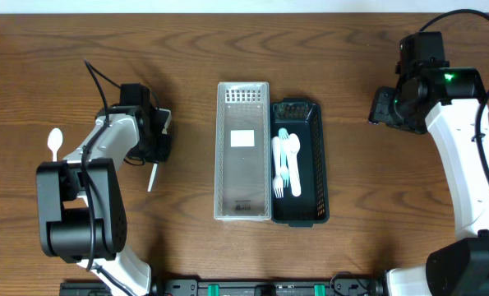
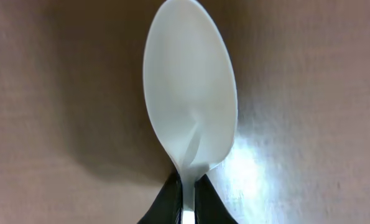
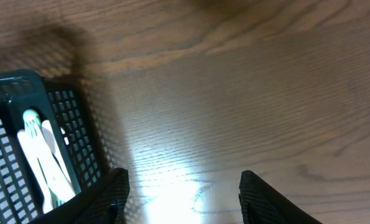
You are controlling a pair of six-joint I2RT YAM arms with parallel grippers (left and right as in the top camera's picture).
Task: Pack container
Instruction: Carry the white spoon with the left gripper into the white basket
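Next, my left gripper lets go of the white plastic spoon inside the white plastic basket (image 1: pixel 243 170), so that I leave it next to the white label.
My left gripper (image 1: pixel 157 151) is shut on the neck of a white plastic spoon (image 1: pixel 153 176), low over the table left of the containers. The left wrist view shows the spoon's bowl (image 2: pixel 191 87) in front of the closed jaws (image 2: pixel 188 200). A dark mesh basket (image 1: pixel 318 164) at the centre holds several white and pale teal utensils (image 1: pixel 287 160). A white plastic basket (image 1: pixel 242 185) stands against its left side. My right gripper (image 1: pixel 386 107) is open and empty, right of the dark basket. In the right wrist view its jaws (image 3: pixel 181 193) frame bare wood, with the dark basket (image 3: pixel 73 130) at the left.
A second white spoon (image 1: pixel 55 143) lies on the table at the far left, beside my left arm. A white label (image 1: pixel 242 138) lies inside the white basket. The wooden table (image 1: pixel 375 189) has bare surface between the dark basket and my right arm.
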